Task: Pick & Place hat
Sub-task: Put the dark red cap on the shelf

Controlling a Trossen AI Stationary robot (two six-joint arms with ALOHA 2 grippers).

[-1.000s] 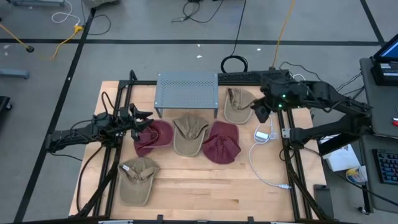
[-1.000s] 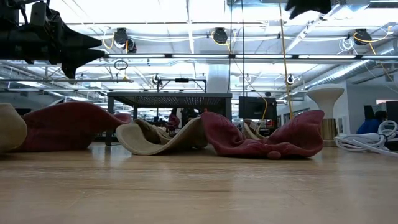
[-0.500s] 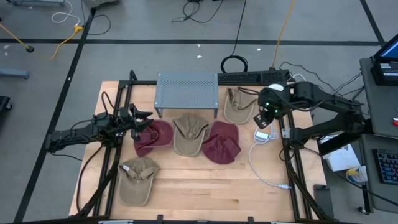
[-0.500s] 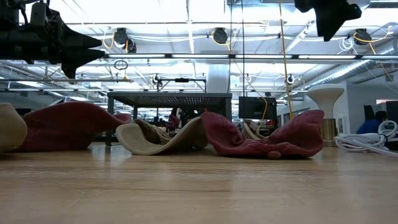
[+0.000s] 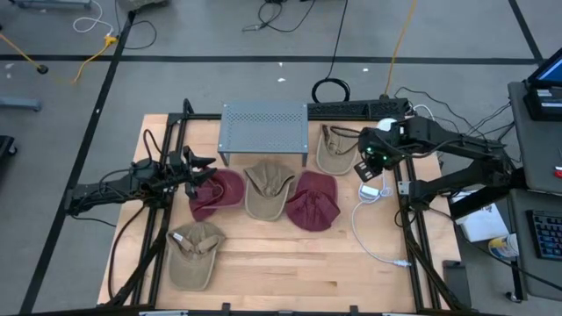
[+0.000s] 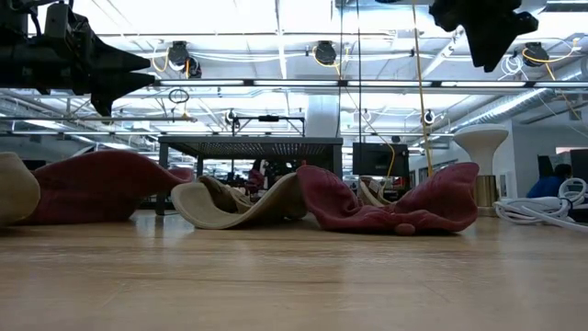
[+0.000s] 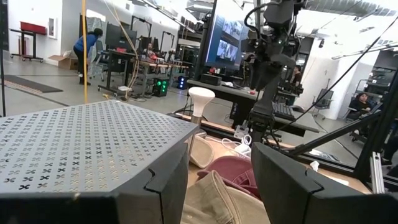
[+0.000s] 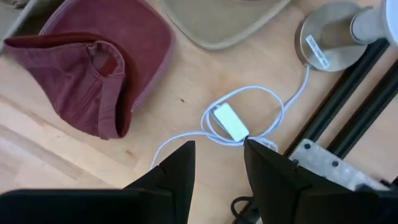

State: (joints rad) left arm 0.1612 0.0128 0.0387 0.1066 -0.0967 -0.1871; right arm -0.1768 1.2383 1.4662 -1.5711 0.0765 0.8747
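Next, my right gripper closes on the visor's side edge (image 5: pixel 336 190) (image 8: pixel 149 91) of the maroon cap that is nearest the white cable, on the side that faces that cable.
Five caps lie on the wooden table: a tan cap (image 5: pixel 336 147) at the far right, a tan cap (image 5: pixel 269 189) in the middle, a maroon cap (image 5: pixel 219 191) to its left, a maroon cap (image 5: pixel 313 200) to its right, and a tan cap (image 5: pixel 195 253) at the near left. My left gripper (image 5: pixel 207 168) hovers open over the left maroon cap's edge. My right gripper (image 5: pixel 363 168) hangs open, pointing down, between the far tan cap and the white cable. In the right wrist view the right maroon cap (image 8: pixel 93 68) and the far tan cap's brim (image 8: pixel 224 22) lie beyond my right gripper (image 8: pixel 217 163).
A grey perforated metal stand (image 5: pixel 264 130) sits at the table's far middle, close before my left gripper (image 7: pixel 217 180). A white cable with its adapter (image 8: pixel 230 121) and a round lamp base (image 8: pixel 329 34) lie by the right frame rail. Bare wood (image 5: pixel 290 263) lies along the near edge.
My right gripper has come down and drifted a little toward the table's near side, its arm folding in from the far right corner. It has stayed open. The left arm and the caps have kept still.
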